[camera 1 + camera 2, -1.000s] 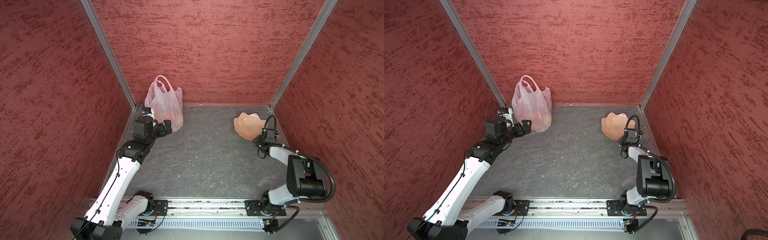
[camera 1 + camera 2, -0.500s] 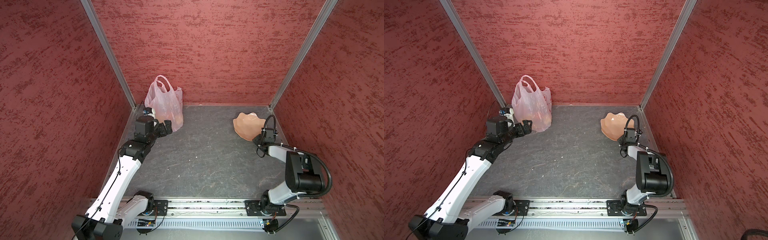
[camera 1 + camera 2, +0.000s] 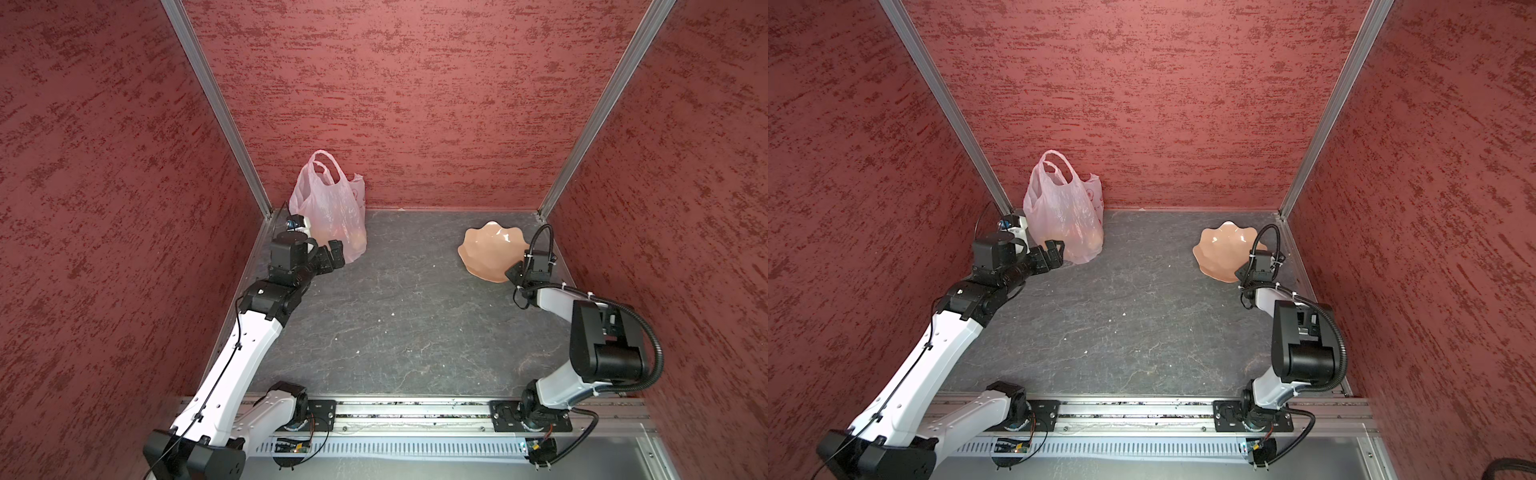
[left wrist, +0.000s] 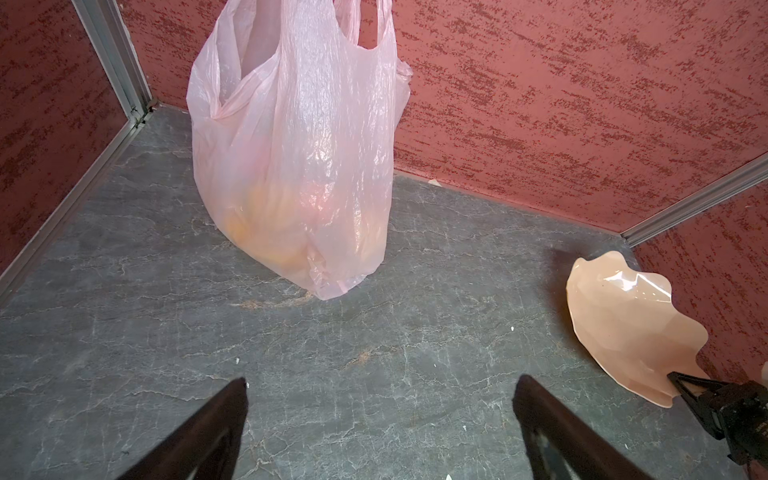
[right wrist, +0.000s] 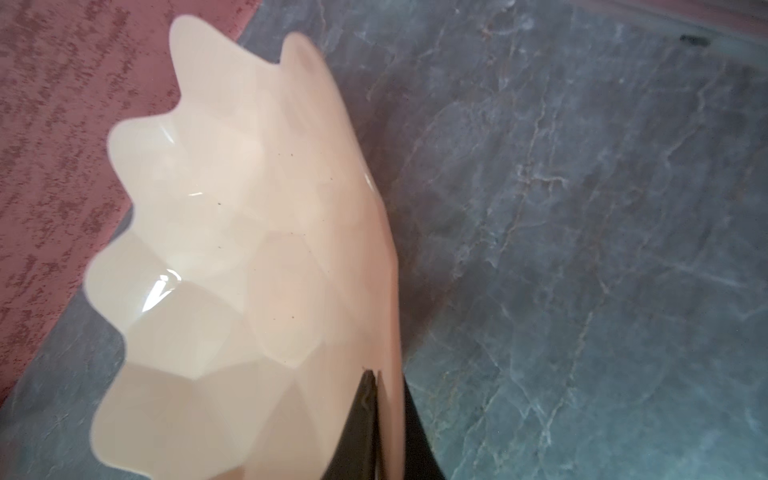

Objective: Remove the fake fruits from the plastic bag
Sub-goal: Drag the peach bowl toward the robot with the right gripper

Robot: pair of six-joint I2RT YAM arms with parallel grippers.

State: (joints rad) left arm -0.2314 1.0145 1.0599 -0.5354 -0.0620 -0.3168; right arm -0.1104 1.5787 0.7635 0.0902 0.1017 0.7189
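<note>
I will set the peach wavy-edged dish near the middle of the open grey floor (image 3: 452, 308) with my right gripper.
The pale-pink plastic bag (image 3: 332, 208) (image 3: 1065, 208) (image 4: 291, 166) stands upright in the back left corner, handles up. The fake fruits (image 4: 266, 224) show only as blurred yellow-orange shapes through its lower part. My left gripper (image 3: 332, 255) (image 3: 1052, 253) (image 4: 380, 388) hovers high just in front of the bag, open and holding nothing. My right gripper (image 3: 513, 272) (image 3: 1241, 272) (image 5: 384, 374) is at the back right, shut on the near rim of the peach wavy-edged dish (image 3: 490, 249) (image 3: 1223, 249) (image 5: 232, 249), which is tilted.
Red textured walls enclose the grey stone-patterned floor (image 3: 395, 316) on three sides, with metal corner posts (image 3: 216, 108). The bag sits close to the left post, the dish close to the right wall. The arms' base rail (image 3: 395, 411) runs along the front edge.
The right gripper's jaws have closed onto the dish's rim, and the dish has shifted slightly. The left arm and the bag have barely moved.
</note>
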